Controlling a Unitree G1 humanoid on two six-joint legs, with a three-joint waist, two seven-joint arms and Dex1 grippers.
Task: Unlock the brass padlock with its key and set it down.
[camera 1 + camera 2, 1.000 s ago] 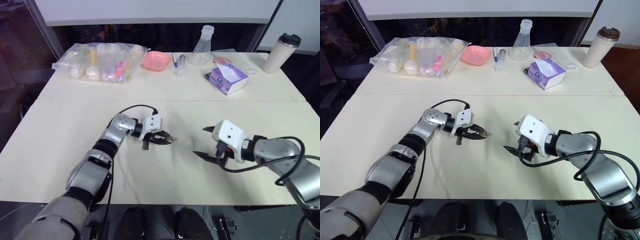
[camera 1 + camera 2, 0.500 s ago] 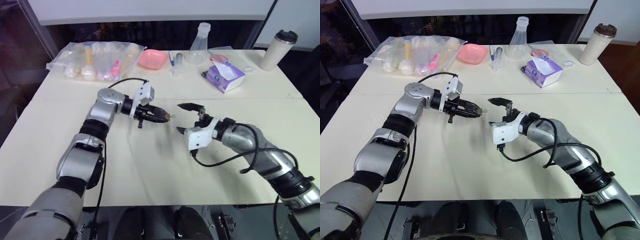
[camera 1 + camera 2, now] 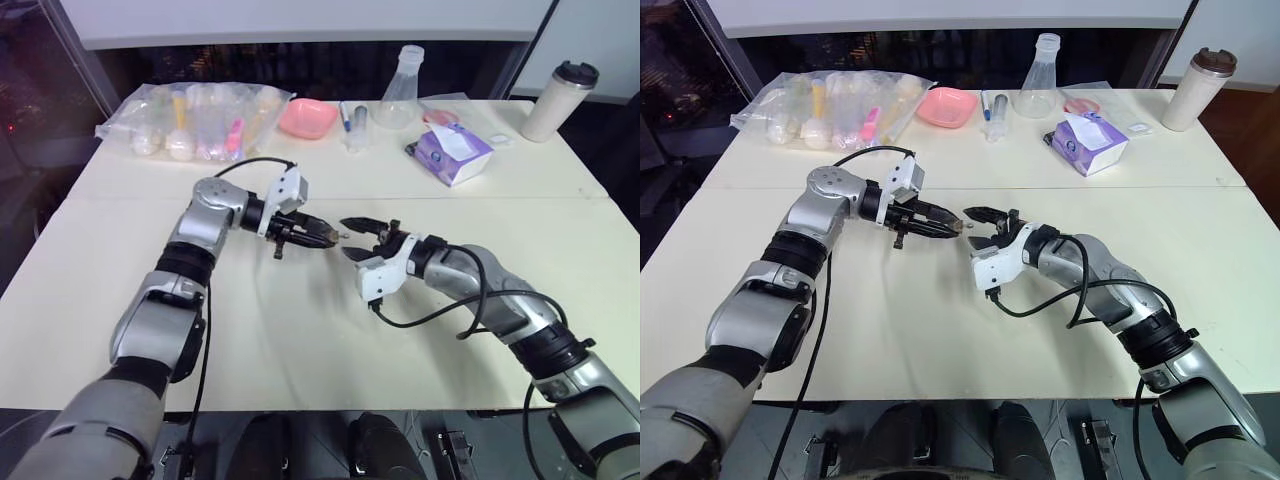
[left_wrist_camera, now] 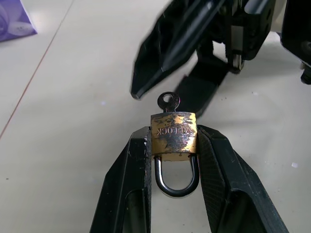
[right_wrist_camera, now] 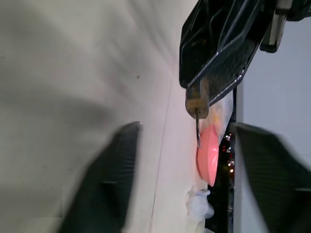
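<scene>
Next, my right gripper should reach past the key and grip the padlock's body [image 4: 174, 133], with the padlock's shackle between my left gripper's fingers, before my left gripper lets go and pushes against the shackle with closed fingers.
The brass padlock [image 4: 173, 136] is small and scuffed gold, with a silvery shackle that points back toward the wrist. My left gripper [image 3: 334, 236] is shut on its body and holds it above the middle of the table [image 3: 300, 330]. A small key [image 4: 168, 102] sticks out of the padlock's far end. My right gripper [image 3: 352, 240] faces it from the right, open, one finger above the other, with the fingertips [image 3: 975, 214] just short of the key. In the right wrist view the padlock [image 5: 197, 102] and key [image 5: 198, 128] hang between my blurred fingers, further on.
Along the table's far edge stand a clear bag of bottles [image 3: 195, 120], a pink bowl [image 3: 307, 118], a glass flask [image 3: 400, 90], a purple tissue pack [image 3: 452, 155] and a tumbler [image 3: 560, 100]. Black cables trail from both wrists.
My left gripper lifted the padlock off the table. My right gripper rolled over and moved left up to the key, and its fingers have drawn closer together.
</scene>
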